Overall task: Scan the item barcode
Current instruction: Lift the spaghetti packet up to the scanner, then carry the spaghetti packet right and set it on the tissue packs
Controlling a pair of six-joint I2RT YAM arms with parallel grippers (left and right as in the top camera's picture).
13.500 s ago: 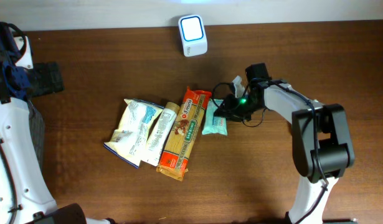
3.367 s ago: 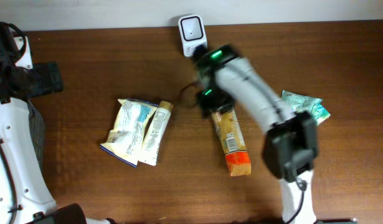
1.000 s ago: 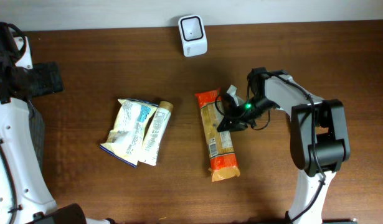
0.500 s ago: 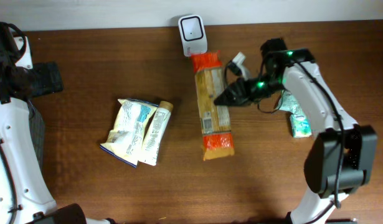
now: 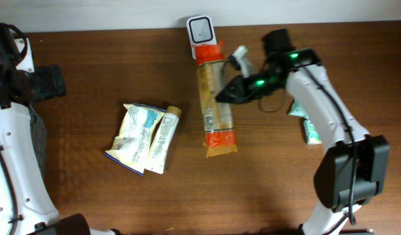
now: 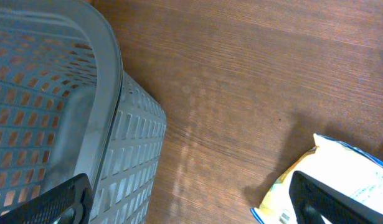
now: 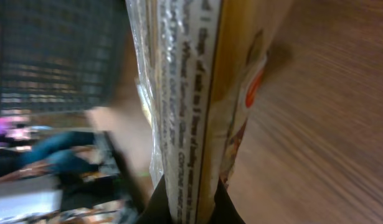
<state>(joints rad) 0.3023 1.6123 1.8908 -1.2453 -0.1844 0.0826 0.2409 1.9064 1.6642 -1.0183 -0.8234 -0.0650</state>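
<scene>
My right gripper is going to set the yellow pasta packet, which hangs above the table now, down on top of the teal packet (image 5: 310,107).
A long yellow pasta packet (image 5: 212,98) with orange ends hangs above the table, its top end just under the white scanner (image 5: 201,30) at the back edge. My right gripper (image 5: 225,93) is shut on the packet's right side near its middle. In the right wrist view the printed packet (image 7: 191,93) runs up from between the dark fingertips of that gripper (image 7: 190,202). My left gripper (image 5: 53,83) stays at the far left, open. Its fingers (image 6: 54,202) are spread wide over bare wood with nothing between them.
A grey mesh basket (image 6: 110,93) stands under the left arm. A white-and-yellow bag (image 5: 136,136) and a pale slim packet (image 5: 162,140) lie left of centre. A teal packet (image 5: 310,127) lies on the right beneath the right arm.
The right gripper has carried the pasta packet back and slightly left, so its top end now reaches the scanner. The left arm has not moved.
</scene>
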